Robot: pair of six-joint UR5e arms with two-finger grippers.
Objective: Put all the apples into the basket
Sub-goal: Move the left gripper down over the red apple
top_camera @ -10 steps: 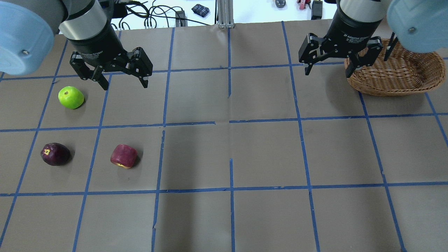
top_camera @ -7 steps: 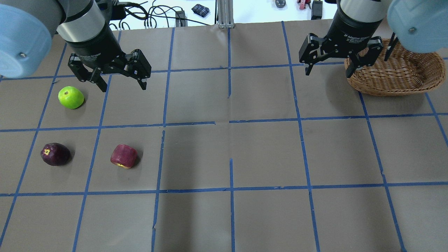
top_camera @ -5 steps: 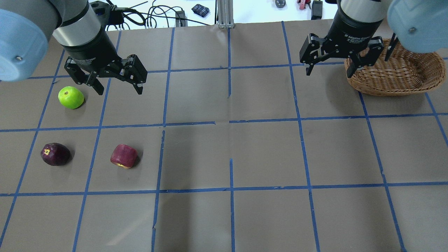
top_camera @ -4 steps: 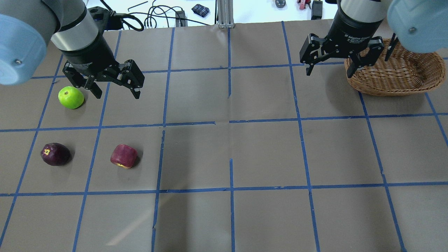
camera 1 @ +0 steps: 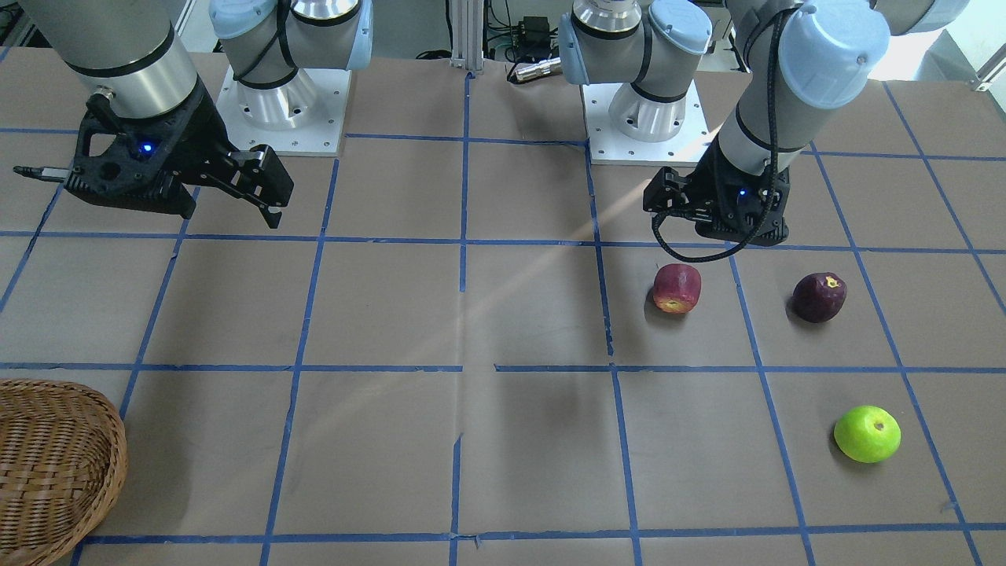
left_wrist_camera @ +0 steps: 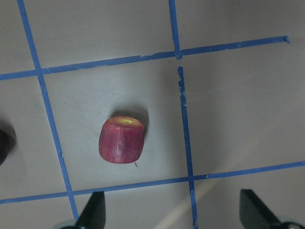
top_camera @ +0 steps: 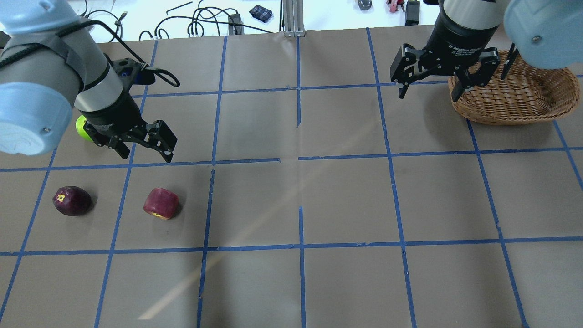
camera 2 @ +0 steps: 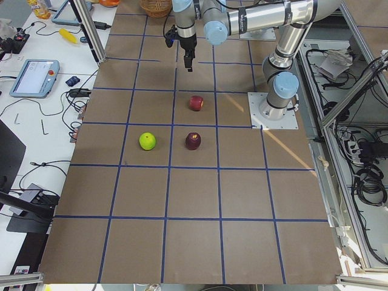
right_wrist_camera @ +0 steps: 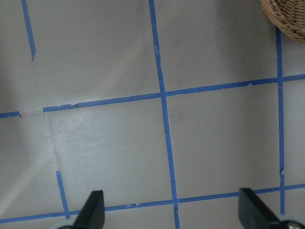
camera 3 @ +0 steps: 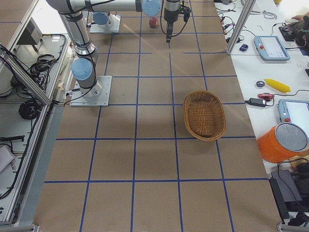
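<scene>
Next, my left gripper grips the middle of the red apple (camera 1: 677,287) (left_wrist_camera: 121,141), because that apple lies nearest to its open fingers.
The red apple (top_camera: 161,203) (camera 1: 677,288) and the dark purple apple (top_camera: 72,200) (camera 1: 819,297) lie on the table's left side. The green apple (camera 1: 867,433) lies farther out; in the overhead view my left arm hides most of it (top_camera: 80,128). My left gripper (top_camera: 146,157) is open and empty, hovering above the table just beyond the red apple. The left wrist view shows that red apple (left_wrist_camera: 122,140) ahead of the open fingers. My right gripper (top_camera: 427,96) is open and empty, raised, apart from the wicker basket (top_camera: 514,93) (camera 1: 55,464).
Brown paper with a blue tape grid covers the table (top_camera: 346,200). Cables and small items lie beyond the far edge (top_camera: 200,20). The basket's rim shows in a corner of the right wrist view (right_wrist_camera: 286,19).
My left gripper has moved from beside the green apple toward the red apple, still open, and its arm now covers most of the green apple. The right arm has not moved.
</scene>
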